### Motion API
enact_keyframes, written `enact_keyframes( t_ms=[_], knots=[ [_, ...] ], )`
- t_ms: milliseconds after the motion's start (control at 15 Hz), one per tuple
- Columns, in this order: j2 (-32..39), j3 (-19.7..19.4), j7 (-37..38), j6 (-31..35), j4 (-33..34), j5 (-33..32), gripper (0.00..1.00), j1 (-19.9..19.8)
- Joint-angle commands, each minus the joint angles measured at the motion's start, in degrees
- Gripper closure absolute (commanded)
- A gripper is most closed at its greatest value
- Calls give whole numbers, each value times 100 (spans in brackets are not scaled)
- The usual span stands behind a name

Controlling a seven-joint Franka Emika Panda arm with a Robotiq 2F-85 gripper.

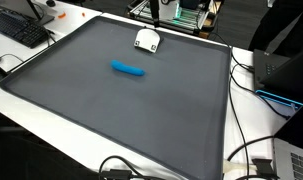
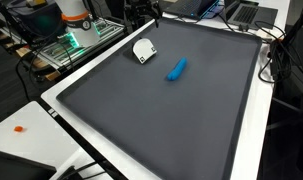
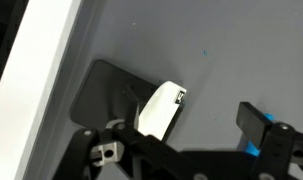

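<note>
My gripper should grip the white object on the upper edge of the white object [image 1: 148, 31] [image 3: 158, 109], and its black stand will stay on the mat.
A small white object with a dark label [image 3: 161, 108] stands on the dark grey mat [image 3: 221, 60] in a black holder, whose flat base shows to its left in the wrist view. In the wrist view my gripper [image 3: 176, 140] hangs over it with the jaws wide apart and nothing between them. One black finger [image 3: 255, 125] shows at the right. In both exterior views the white object [image 1: 146, 40] [image 2: 144, 49] sits near the mat's edge by the robot base, and a blue marker-like stick [image 1: 129, 69] [image 2: 177, 69] lies nearer the middle. The gripper appears at the top edge of exterior view 2.
The mat [image 1: 111, 110] lies on a white table [image 1: 253, 130] [image 2: 31, 120]. A keyboard [image 1: 21, 28] sits off one corner, with cables [image 1: 246, 160] and a laptop [image 1: 281, 75] along one side. Equipment [image 2: 76, 30] stands by the base.
</note>
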Motion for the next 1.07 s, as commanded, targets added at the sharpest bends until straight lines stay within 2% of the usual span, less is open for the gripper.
enact_keyframes(
  t_ms=[0,200,467,1000],
  knots=[
    [441,-18,757,689,-2,245,0,-17],
    [624,-106,1373,812,-2,188,0,-43],
    [644,-267,1626,720,4,23,0,-94],
    [919,-324,1536,755,3,-114,0,-72]
  ],
)
